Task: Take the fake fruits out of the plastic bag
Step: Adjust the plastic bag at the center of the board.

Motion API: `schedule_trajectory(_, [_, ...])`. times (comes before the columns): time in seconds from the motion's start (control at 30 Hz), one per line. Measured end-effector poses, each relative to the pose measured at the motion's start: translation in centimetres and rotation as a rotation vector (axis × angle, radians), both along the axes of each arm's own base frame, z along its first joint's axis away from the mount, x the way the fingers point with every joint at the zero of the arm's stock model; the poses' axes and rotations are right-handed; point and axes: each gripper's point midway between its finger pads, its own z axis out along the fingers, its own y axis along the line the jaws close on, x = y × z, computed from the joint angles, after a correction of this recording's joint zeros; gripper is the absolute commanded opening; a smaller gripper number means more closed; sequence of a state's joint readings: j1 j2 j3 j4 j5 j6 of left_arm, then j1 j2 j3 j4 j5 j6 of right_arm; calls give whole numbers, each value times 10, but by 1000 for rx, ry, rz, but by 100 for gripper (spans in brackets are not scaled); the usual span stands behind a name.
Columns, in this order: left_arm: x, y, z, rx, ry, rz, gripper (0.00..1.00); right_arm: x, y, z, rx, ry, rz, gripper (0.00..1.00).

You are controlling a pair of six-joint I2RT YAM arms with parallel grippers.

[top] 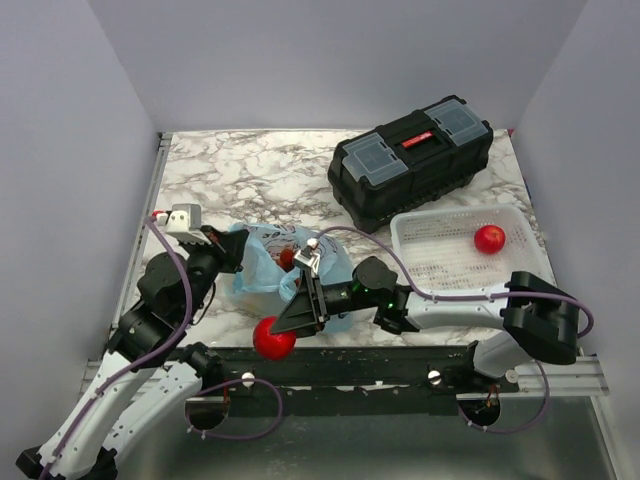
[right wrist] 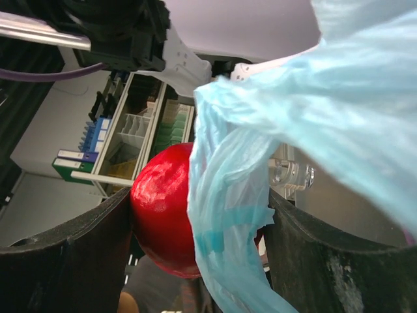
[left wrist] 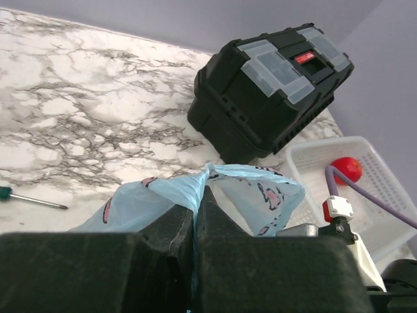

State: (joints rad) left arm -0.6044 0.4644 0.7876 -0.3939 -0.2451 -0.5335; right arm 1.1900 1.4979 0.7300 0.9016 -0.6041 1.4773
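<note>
I'll release the red fake fruit with my right gripper inside the white mesh basket's end (top: pixel 424 258) nearest the plastic bag.
The light-blue plastic bag (top: pixel 262 262) lies crumpled at the table's near left. My left gripper (top: pixel 233 252) is shut on a bunched fold of it; the wrist view shows the plastic bag (left wrist: pixel 260 194) pinched between that gripper's (left wrist: pixel 197 210) jaws. My right gripper (top: pixel 284 328) holds a round red fake fruit (top: pixel 270 342) just past the table's front edge. In the right wrist view this fruit (right wrist: pixel 161 215) fills my right gripper (right wrist: pixel 202 235), with a strip of the bag (right wrist: pixel 234 222) caught against one finger. Something red (top: pixel 287 256) shows inside the bag. Another red fruit (top: pixel 489 239) lies in the basket.
A white mesh basket (top: pixel 440 225) stands at the right, also seen from the left wrist (left wrist: pixel 384 163). A black toolbox (top: pixel 410 160) sits behind it. A green-handled screwdriver (left wrist: pixel 32 197) lies on the marble at the left.
</note>
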Motion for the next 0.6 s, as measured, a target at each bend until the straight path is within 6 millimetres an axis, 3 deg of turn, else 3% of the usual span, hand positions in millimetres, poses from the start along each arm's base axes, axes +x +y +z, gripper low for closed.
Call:
schedule_trajectory(0.13, [7,4,-4,63,-9,27,0,-2,-2,-5,-32,34,12,1])
schedule_trajectory(0.37, [30,20,6,129,-81,155,0,-21,-14,-8,-85,62,79,3])
schedule_trajectory(0.5, [55,24,0,202,-68,240,0,-28,-26,5,-104,15,77,5])
schedule_trajectory(0.6, [75,39,-1,252,-36,346,0,-30,-33,21,-86,-29,74,1])
